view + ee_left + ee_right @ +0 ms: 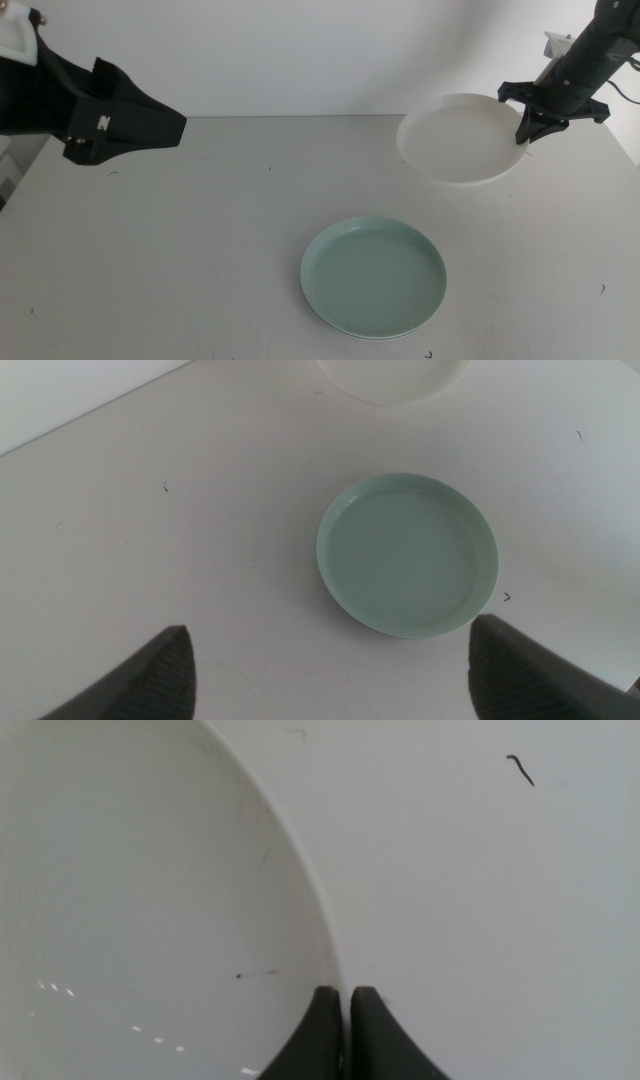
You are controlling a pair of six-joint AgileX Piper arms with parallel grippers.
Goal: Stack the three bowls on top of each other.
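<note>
Next, I let go of the white bowl with my right gripper inside the mint green bowl [372,273] at the front middle of the table.
The mint green bowl [373,276] sits at the front middle of the table, also in the left wrist view [408,552]. A thin pale rim [372,337] shows under its near edge; I cannot tell whether that is the pale grey bowl. The white bowl [460,140] is at the far right, tilted, its rim pinched by my right gripper [527,126]. In the right wrist view the jaws [347,995] are shut on the white bowl's [150,920] rim. My left gripper [150,120] hangs raised at the far left, open and empty [335,645].
The pale table [200,250] has a few small dark marks [604,290]. A white wall runs along its far edge. The white bowl's edge shows in the left wrist view [390,380].
</note>
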